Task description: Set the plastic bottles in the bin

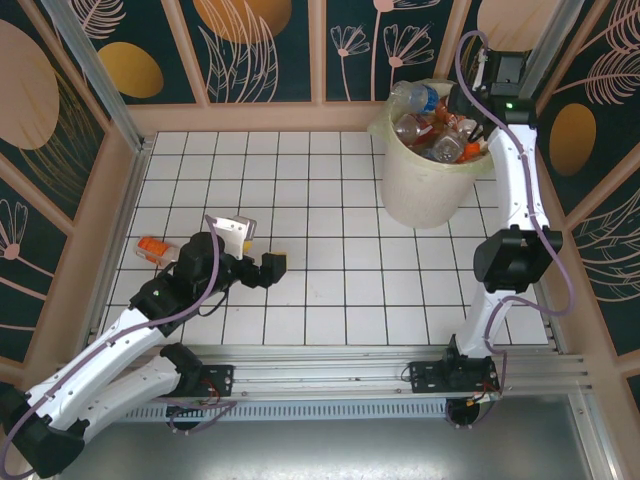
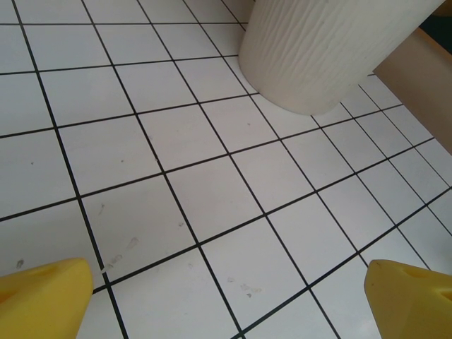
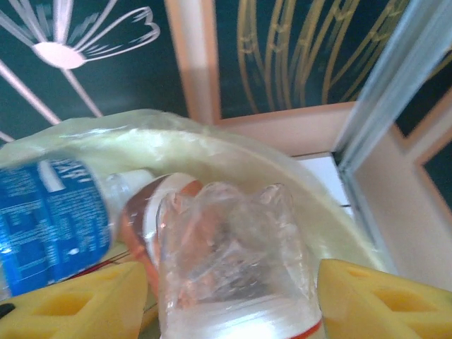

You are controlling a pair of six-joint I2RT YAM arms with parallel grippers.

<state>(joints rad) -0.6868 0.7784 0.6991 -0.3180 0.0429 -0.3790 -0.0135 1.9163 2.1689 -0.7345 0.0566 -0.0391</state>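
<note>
The clear crushed bottle is near the bin's rim on the post's side. It should be gripped again by my right gripper and moved toward the blue-labelled bottle point(image 3: 56, 215).
The bin point(image 1: 428, 190), a cream bucket with a pale bag liner, stands at the back right, piled with several plastic bottles point(image 1: 425, 128). My right gripper point(image 1: 468, 104) hangs over its rim. In the right wrist view a clear crushed bottle point(image 3: 233, 261) lies lengthwise between the yellow fingers point(image 3: 78, 304), base pointing away. Both fingers sit close to its sides, and I cannot make out contact. A blue-labelled bottle point(image 3: 49, 219) lies to its left. One orange-labelled bottle point(image 1: 152, 247) lies on the tiles at the left, behind my left gripper point(image 1: 265, 268), which is open and holds nothing.
The left wrist view looks across white tiles toward the bin's ribbed wall point(image 2: 332, 49), with my left gripper point(image 2: 229, 304) well above the floor. Wooden walls point(image 1: 250, 115) enclose the tiled table. A metal post point(image 3: 395, 120) stands just right of the bin.
</note>
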